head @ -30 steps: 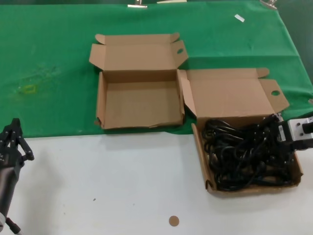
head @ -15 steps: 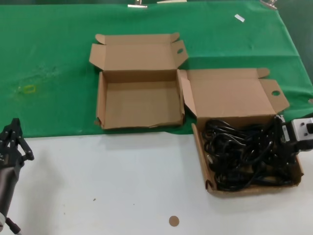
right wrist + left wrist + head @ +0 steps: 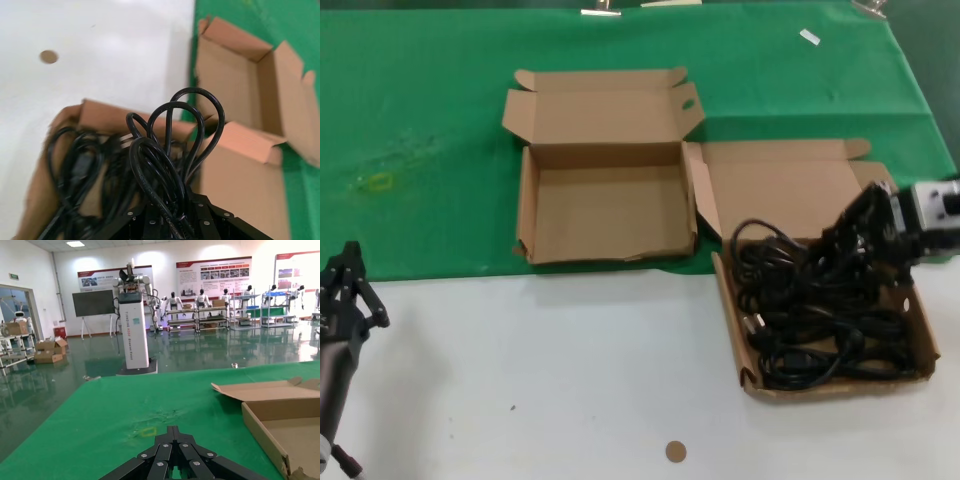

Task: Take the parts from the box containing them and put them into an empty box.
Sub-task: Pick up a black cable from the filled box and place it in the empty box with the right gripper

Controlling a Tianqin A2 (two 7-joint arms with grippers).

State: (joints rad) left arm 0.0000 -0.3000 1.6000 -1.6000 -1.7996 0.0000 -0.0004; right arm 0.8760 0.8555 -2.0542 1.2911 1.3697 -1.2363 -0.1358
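The robot's right gripper will release the cord bundle on the empty box's bottom (image 3: 585,212) (image 3: 228,77), a little toward that box's side away from the parts.
The box of parts (image 3: 730,300) sits at the right front, its tray full of tangled black power cords (image 3: 820,320). My right gripper (image 3: 865,225) is above the tray's far right part, shut on a looped cord bundle (image 3: 175,145) lifted partly out, with strands still trailing into the pile. The empty box (image 3: 610,215) stands open on the green cloth to the left; it also shows in the right wrist view (image 3: 235,75) and the left wrist view (image 3: 285,415). My left gripper (image 3: 173,432) is shut and idle at the near left (image 3: 350,280).
A green cloth (image 3: 420,120) covers the far half of the table; the near half is white (image 3: 550,380). A small brown disc (image 3: 675,451) lies on the white part near the front edge.
My right gripper has risen and moved back from the tray's right side, pulling a bundle of cords up with it. The left arm has not moved.
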